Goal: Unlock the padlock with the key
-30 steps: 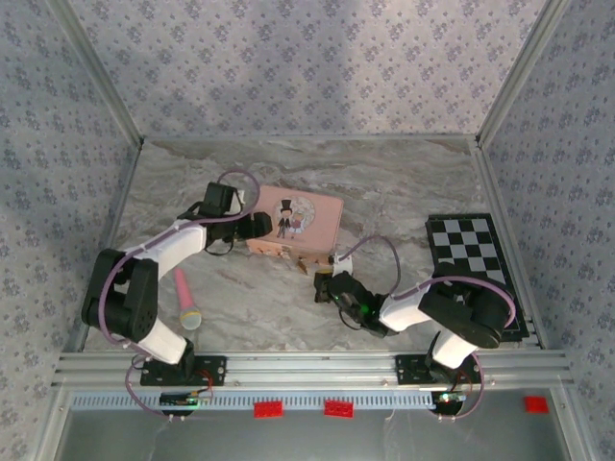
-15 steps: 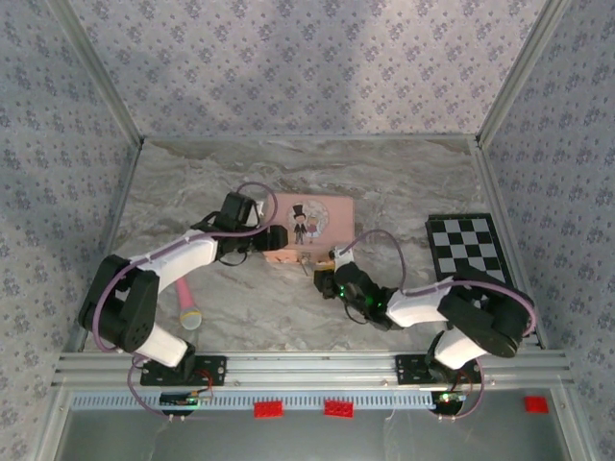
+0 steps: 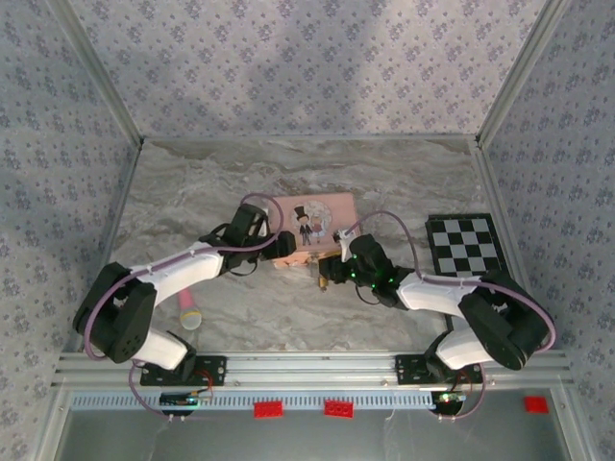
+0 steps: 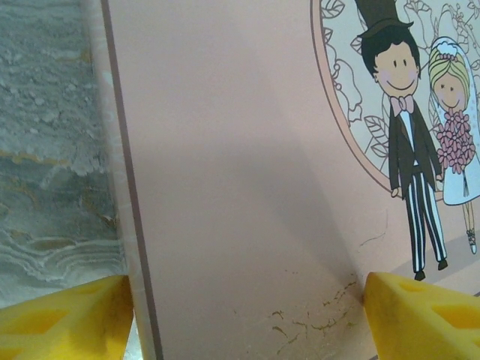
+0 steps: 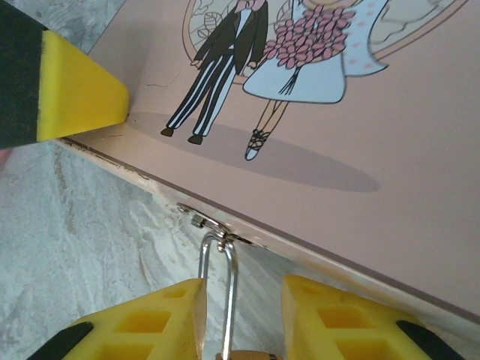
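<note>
The padlock's shackle runs through the tin's front hasp; next my right gripper pinches the shackle's leg (image 5: pixel 231 289), turns and pulls it clear.
The pink tin (image 3: pixel 317 219) with a bride-and-groom picture lies mid-table. My left gripper (image 3: pixel 282 246) is open at its left end, and one of its yellow fingers (image 5: pixel 82 97) presses the lid's corner. In the left wrist view the fingers (image 4: pixel 67 315) bracket the tin's lid (image 4: pixel 240 187). The padlock (image 5: pixel 232 300) hangs by its thin silver shackle from the tin's front hasp (image 5: pixel 214 229). My right gripper (image 5: pixel 244 300) is open, jaws on either side of the shackle, with the brass body at the frame's bottom edge. From above, the right gripper (image 3: pixel 332 271) sits at the tin's front. The key is hidden.
A pink toy microphone (image 3: pixel 185 298) lies near the left arm's base. A black-and-white chessboard (image 3: pixel 471 252) rests at the right edge. Metal frame rails and patterned walls enclose the marble tabletop (image 3: pixel 192 182).
The left arm has pushed the tin to the right. The right arm has reached forward to the tin's front, and its jaws have parted from shut.
</note>
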Controlling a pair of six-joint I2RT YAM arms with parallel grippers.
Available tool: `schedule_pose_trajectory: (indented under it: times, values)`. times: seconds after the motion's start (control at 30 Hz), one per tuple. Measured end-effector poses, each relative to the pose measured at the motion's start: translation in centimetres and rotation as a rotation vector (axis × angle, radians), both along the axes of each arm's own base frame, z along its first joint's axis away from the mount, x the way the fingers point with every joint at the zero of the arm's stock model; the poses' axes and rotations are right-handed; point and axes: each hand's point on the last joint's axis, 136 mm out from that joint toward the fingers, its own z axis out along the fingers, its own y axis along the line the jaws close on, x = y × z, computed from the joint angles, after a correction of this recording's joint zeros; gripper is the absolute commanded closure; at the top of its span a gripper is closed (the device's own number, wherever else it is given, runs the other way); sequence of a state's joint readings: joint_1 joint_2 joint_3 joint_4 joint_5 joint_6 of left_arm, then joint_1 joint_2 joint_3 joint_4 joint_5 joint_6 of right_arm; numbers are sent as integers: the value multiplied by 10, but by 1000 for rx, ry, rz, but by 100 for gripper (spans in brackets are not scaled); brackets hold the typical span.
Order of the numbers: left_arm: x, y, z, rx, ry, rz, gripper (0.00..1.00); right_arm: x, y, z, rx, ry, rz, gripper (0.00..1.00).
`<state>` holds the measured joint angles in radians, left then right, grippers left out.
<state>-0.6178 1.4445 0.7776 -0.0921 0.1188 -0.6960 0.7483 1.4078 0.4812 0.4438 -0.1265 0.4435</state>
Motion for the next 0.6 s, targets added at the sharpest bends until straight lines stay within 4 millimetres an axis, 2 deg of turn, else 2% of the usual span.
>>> schedule_pose_trajectory:
  times: [0.3, 0.6]
  values:
    - [-9, -1, 0, -31, 24, 65, 21, -3, 3, -19, 48, 88, -29, 70]
    - [-11, -1, -1, -46, 26, 101, 21, -1, 10, -26, 87, 114, -34, 80]
